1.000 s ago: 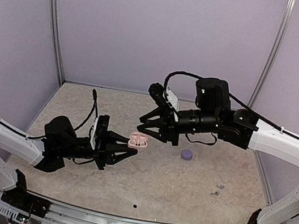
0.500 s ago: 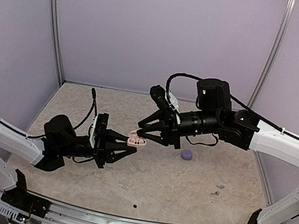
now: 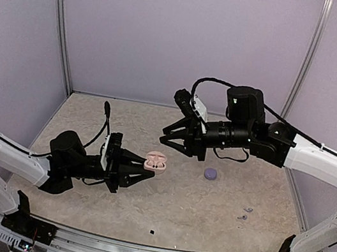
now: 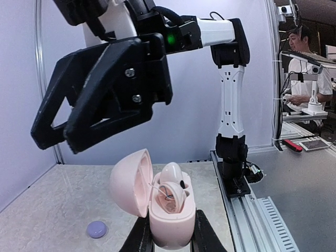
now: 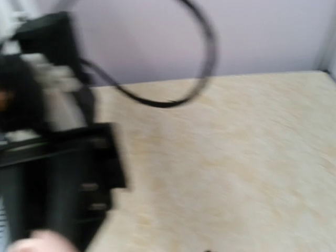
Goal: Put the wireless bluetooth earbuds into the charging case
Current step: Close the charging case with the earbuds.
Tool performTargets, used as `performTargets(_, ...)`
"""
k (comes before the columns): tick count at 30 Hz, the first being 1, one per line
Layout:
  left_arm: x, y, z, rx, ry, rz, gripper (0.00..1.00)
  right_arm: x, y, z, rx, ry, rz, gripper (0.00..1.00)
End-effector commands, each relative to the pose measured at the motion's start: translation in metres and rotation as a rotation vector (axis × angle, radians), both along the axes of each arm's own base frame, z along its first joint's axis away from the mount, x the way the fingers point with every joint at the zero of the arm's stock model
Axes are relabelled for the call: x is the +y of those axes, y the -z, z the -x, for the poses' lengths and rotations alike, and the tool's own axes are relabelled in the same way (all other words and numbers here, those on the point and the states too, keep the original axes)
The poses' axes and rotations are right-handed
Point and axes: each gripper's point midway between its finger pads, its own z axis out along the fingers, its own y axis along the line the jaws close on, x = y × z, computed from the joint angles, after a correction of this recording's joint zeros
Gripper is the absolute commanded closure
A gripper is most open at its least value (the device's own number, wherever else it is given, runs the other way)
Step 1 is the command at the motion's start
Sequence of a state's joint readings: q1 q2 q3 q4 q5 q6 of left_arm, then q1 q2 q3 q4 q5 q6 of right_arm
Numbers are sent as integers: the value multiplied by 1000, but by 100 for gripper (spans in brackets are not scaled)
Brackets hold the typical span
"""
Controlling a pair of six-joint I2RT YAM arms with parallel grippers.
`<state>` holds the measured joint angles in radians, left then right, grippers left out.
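I should put the pink charging case down with my left gripper on the bare table (image 3: 126,141) behind its fingers, across from the lilac case.
My left gripper (image 3: 147,165) is shut on the base of a pink charging case (image 4: 170,223) and holds it above the table with its lid (image 4: 130,181) swung open to the back. Two pale earbuds (image 4: 174,185) sit in the case, one upright and one tilted over the other socket. My right gripper (image 3: 174,144) hangs open above and to the right of the case, apart from it, with nothing between its fingers. In the left wrist view the right gripper (image 4: 52,147) looms over the case. Two tiny earbuds (image 3: 244,213) lie on the table at the right.
A closed lilac round case (image 3: 211,173) lies on the table right of centre, and the lilac case (image 4: 97,229) also shows in the left wrist view. The right wrist view is blurred and shows the left arm's dark gripper body (image 5: 52,173). A small black speck (image 3: 151,232) lies near the front edge.
The right gripper has pulled up and to the right, away from the open case. The left gripper has kept its hold on the case and dipped slightly.
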<state>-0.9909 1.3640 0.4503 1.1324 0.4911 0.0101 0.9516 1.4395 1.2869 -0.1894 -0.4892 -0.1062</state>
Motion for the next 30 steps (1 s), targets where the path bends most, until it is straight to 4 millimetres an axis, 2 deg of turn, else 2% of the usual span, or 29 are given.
performTargets(1, -3, -17, 10, -73, 30, 31, 98, -9, 4, -31, -18, 157, 32, 69)
performTargets(6, -3, -20, 10, -68, 25, 35, 98, -2, 18, -16, 17, 48, 52, 70)
performTargets(17, -4, -20, 0, -33, 0, 33, 98, 9, 26, 21, 64, -147, 54, 72)
performTargets(21, -2, -21, -3, -18, -8, 39, 98, 10, 24, 31, 58, -185, 50, 72)
performTargets(30, 1, -19, -10, 21, -17, 47, 98, 8, 12, 37, 34, -197, 27, 72)
